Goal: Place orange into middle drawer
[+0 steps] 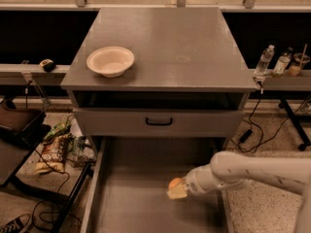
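I will release the orange on the bare drawer's bottom, about midway [166,203] between the sides.
The orange [174,183] is small and round, and it sits in my gripper [176,188] over the right part of the middle drawer [131,203]. The drawer is a wide grey metal box pulled out below the cabinet, with a bare flat floor. My white arm reaches in from the right edge of the camera view. The gripper's pale fingers [178,193] are closed around the orange just above the drawer floor.
A white bowl [110,60] stands on the grey cabinet top [184,42]. A shut drawer front with a black handle [159,122] is above the open drawer. Snack bags [58,147] and cables lie on the floor at left. Bottles [265,61] stand on a ledge at right.
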Controlling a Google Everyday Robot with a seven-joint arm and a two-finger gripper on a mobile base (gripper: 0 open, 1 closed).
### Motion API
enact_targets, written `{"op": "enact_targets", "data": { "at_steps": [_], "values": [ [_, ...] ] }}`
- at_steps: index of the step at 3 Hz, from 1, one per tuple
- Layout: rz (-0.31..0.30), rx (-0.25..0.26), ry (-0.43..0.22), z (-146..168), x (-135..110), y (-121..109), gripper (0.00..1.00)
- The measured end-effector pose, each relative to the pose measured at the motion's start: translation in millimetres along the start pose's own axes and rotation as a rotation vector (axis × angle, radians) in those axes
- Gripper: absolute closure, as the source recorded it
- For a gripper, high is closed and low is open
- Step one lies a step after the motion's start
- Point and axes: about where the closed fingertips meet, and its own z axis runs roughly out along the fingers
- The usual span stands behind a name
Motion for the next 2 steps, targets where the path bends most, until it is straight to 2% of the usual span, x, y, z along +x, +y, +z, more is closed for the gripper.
{"op": "enact_targets", "data": {
  "at_steps": [1,2],
  "values": [
    [0.015,-0.035,0.023,42,8,2,1.0],
    [0.019,-0.087,-0.01,76,18,14,1.0]
  ]
}}
